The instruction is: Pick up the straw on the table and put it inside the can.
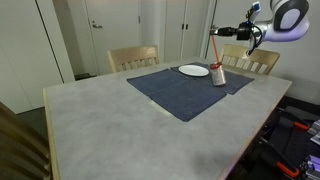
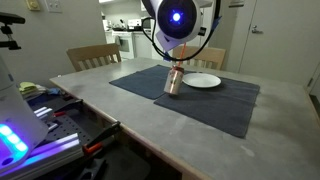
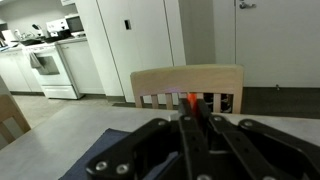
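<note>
My gripper should release the thin red straw inside the can, on the dark blue placemat point(image 1: 234, 83) near the edge of the table. The straw now slants down towards the can's top.
The gripper point(image 3: 193, 104) is shut on the thin red straw point(image 3: 192, 98), whose tip glows between the black fingertips in the wrist view. In an exterior view the gripper point(image 1: 224, 34) hangs above the red and silver can point(image 1: 218, 74). The straw point(image 1: 217, 52) slants down from it towards the can's top. Whether its lower end is inside the can is too small to tell. The can point(image 2: 173, 80) is tilted over the dark blue placemat point(image 2: 200, 100), directly below the gripper point(image 2: 176, 56). The grey speckled table point(image 1: 110, 120) carries it all.
A white round plate point(image 1: 193, 70) lies on the placemat point(image 1: 180, 92) just beside the can; it shows again as the plate point(image 2: 203, 80). Wooden chairs point(image 1: 133, 56) stand along the far edge, one chair back point(image 3: 187, 84) straight ahead of the wrist. Cluttered equipment point(image 2: 50, 115) sits off the table's side.
</note>
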Tool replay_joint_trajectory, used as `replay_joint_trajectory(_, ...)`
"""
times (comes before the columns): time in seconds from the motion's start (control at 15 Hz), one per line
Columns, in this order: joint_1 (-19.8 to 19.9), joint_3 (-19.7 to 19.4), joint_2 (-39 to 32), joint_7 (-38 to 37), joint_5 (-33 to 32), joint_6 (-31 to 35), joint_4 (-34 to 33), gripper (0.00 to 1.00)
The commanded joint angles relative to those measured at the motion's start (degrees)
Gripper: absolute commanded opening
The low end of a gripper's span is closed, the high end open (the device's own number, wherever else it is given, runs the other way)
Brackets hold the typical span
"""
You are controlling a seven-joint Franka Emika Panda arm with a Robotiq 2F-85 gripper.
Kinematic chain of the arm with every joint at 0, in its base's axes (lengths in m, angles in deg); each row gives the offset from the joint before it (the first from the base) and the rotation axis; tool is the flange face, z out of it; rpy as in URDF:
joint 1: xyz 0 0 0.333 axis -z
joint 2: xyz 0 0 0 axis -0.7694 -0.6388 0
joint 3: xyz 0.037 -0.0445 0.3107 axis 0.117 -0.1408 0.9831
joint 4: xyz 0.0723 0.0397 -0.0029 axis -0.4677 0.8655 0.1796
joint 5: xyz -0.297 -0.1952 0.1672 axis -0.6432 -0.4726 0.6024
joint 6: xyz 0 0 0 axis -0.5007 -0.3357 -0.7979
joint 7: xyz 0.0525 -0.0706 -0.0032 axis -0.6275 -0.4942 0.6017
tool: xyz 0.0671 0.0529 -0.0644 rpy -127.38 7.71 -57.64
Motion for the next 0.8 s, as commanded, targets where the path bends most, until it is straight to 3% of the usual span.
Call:
replay_joint_trajectory(0.0,1.04,0.47,-2.83,0.56,-0.61,-0.91,-0.99,0.02)
replay_joint_trajectory(0.73,1.08,-0.07,-3.53,-0.96,-4.10,1.43,-0.44,0.02)
